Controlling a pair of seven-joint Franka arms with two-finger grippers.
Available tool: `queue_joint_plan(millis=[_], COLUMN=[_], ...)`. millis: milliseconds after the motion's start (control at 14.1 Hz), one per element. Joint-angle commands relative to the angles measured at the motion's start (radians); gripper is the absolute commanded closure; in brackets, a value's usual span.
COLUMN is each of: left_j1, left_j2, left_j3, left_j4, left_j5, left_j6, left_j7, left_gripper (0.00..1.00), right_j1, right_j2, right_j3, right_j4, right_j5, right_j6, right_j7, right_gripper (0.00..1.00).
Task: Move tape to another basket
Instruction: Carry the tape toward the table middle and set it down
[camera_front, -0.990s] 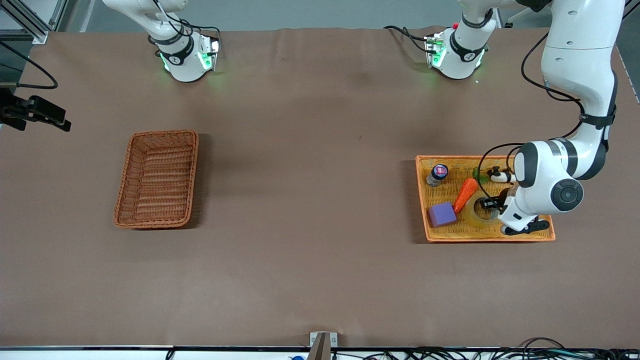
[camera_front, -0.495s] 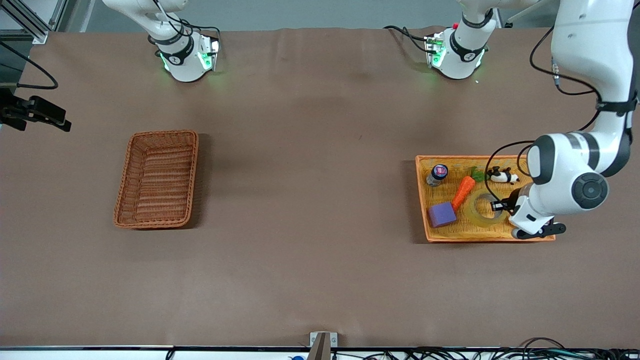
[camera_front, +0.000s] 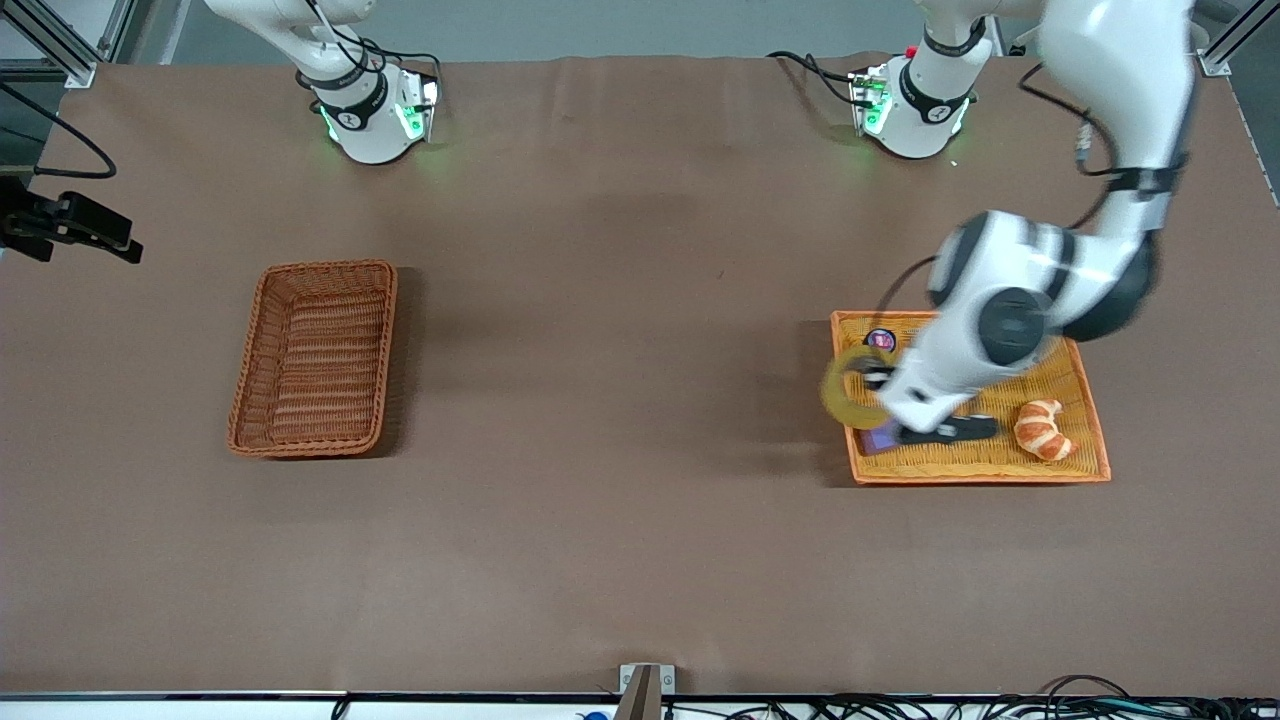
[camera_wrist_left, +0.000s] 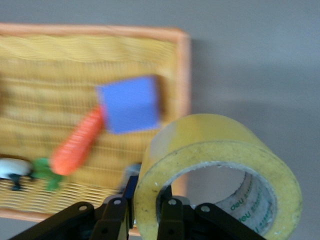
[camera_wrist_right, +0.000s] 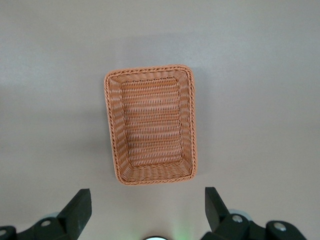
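Note:
Next, I release the tape with my left gripper on the bare table midway (camera_front: 578, 373) between the yellow tray and the basket. The tape is now over the yellow tray's edge.
The tape (camera_front: 846, 388), a yellowish ring with a grey core, hangs in my left gripper (camera_front: 872, 380), which is shut on the ring's wall. One finger is inside the hole and one outside. It is in the air over the edge of the yellow woven tray (camera_front: 980, 472) that faces the right arm's end. In the left wrist view the tape (camera_wrist_left: 200, 137) fills the space at my left gripper (camera_wrist_left: 145, 212). The reddish-brown basket (camera_front: 315, 355) stands empty toward the right arm's end. My right gripper (camera_wrist_right: 147, 210) is open and empty, high over the basket (camera_wrist_right: 150, 122).
The yellow tray (camera_wrist_left: 50, 55) holds a purple block (camera_wrist_left: 129, 103), a carrot (camera_wrist_left: 77, 142), a small panda toy (camera_wrist_left: 12, 169), a croissant (camera_front: 1040, 428) and a small bottle (camera_front: 880, 338). Bare brown table lies between the tray and the basket.
My left gripper has lifted the tape out of the tray and swung it toward the right arm's end. The croissant, hidden under the arm before, now shows.

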Motion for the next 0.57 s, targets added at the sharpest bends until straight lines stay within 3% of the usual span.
queue_joint_plan(millis=[0, 212, 495], left_j1=[-0.002, -0.031, -0.083], left_j2=[0.158, 0.237, 0.232], left_j3=[-0.134, -0.256, -0.357], left_j4=[0.137, 0.216, 0.277], left_j5=[0.082, 0.146, 0.148], left_j6=[-0.009, -0.008, -0.015], left_j7=[-0.191, -0.382, -0.483], left_gripper=[0.96, 0.95, 0.95], right_j1=[-0.008, -0.006, -0.009], right_j2=[-0.006, 0.004, 0.006], right_j3=[0.005, 0.005, 0.005], right_j4=[-0.009, -0.006, -0.006], right_j5=[0.012, 0.012, 0.013], right_j6=[0.006, 0.009, 0.015], right_j7=[-0.01, -0.01, -0.01], right_gripper=[0.0, 0.0, 0.0])
